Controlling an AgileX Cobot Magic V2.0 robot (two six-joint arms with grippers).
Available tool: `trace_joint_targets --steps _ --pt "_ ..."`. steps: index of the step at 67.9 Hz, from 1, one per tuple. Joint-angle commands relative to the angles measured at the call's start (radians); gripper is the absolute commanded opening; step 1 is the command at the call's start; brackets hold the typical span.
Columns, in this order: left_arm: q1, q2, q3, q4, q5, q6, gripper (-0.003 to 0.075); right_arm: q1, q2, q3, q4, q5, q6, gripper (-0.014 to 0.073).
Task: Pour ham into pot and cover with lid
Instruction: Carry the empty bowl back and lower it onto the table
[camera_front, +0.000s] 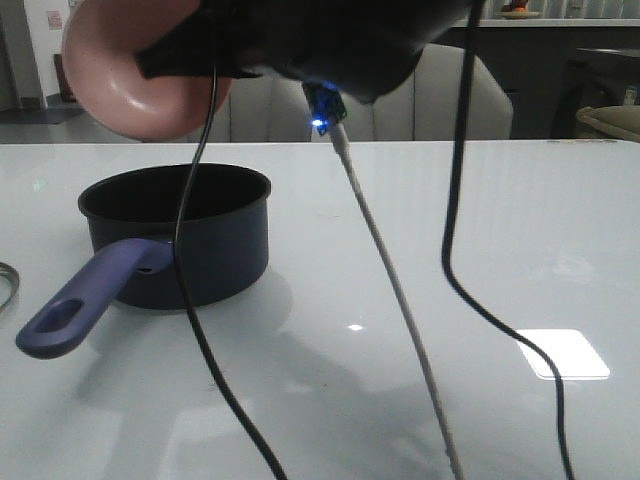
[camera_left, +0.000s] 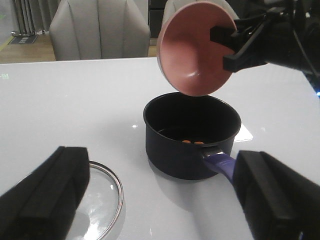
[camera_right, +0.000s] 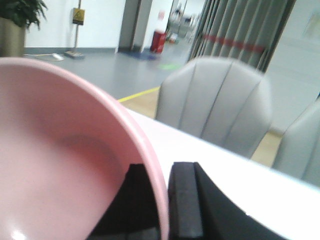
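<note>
Next, I release the pink bowl with my right gripper on the bare table (camera_front: 474, 286) just behind the bright light patch.
The navy pot (camera_front: 190, 235) stands at the table's left, its purple handle (camera_front: 85, 300) pointing to the front left. Two small orange ham bits (camera_left: 192, 142) lie on its black bottom. My right gripper (camera_right: 162, 175) is shut on the rim of the pink bowl (camera_front: 125, 75), one finger inside and one outside. It holds the bowl tipped on its side above the pot; the bowl's inside (camera_left: 192, 50) looks empty. The glass lid (camera_left: 102, 197) lies flat on the table left of the pot, with its knob hidden. My left gripper (camera_left: 160, 200) is open and empty, low over the table between lid and pot handle.
The lid's steel rim shows at the far left edge in the front view (camera_front: 8, 285). Black and white cables (camera_front: 400, 290) hang from the right arm down across the middle of the table. Grey chairs (camera_left: 100, 27) stand behind the far edge.
</note>
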Motion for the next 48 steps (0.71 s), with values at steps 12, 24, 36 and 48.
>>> trace_joint_targets --steps 12,24,36,48 --pt "-0.007 0.008 -0.027 -0.009 -0.075 -0.002 0.0615 -0.030 -0.241 -0.034 0.082 0.354 -0.052 0.0138" --pt "-0.007 0.008 -0.027 -0.009 -0.075 -0.002 0.0615 -0.123 -0.317 -0.034 0.082 0.658 -0.098 0.0138" --pt "-0.007 0.008 -0.027 -0.009 -0.075 -0.002 0.0615 -0.285 -0.389 -0.034 0.067 0.931 -0.097 0.0138" --pt "-0.007 0.008 -0.027 -0.009 -0.075 -0.002 0.0615 -0.476 -0.423 -0.034 -0.025 1.138 0.004 0.0138"
